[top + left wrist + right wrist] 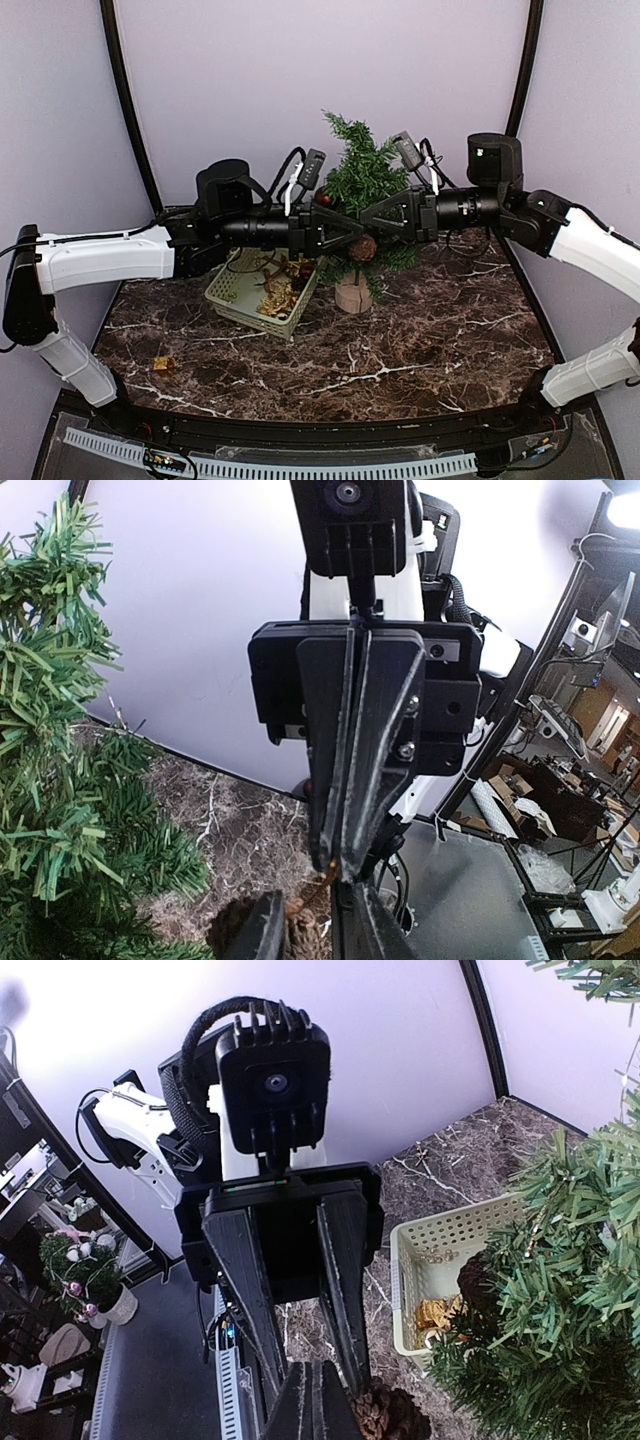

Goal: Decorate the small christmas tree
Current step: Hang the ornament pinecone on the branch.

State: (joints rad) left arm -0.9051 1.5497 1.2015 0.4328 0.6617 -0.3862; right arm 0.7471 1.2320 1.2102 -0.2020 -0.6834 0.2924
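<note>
Next, my left gripper moves beside the pine cone that hangs next to its open fingers and pinches the gold string (328, 877) below my right gripper's fingers.
The small christmas tree (365, 175) stands at the back centre on a tan wooden base (352, 293). Both grippers meet in front of it. My right gripper (366, 232) is shut on the gold string of a brown pine cone (362, 247), which hangs just below. In the right wrist view its shut fingertips (318, 1400) sit beside the cone (392, 1416). My left gripper (348, 232) is open, its fingers (345, 1290) spread around the right gripper's tip. In the left wrist view the gold string sits between the left fingers (262, 930).
A pale green basket (232, 292) with gold ornaments sits left of the tree, touching its lower branches. A small gold ornament (163, 365) lies on the marble table at the front left. Another dark pine cone (478, 1285) sits in the tree's branches.
</note>
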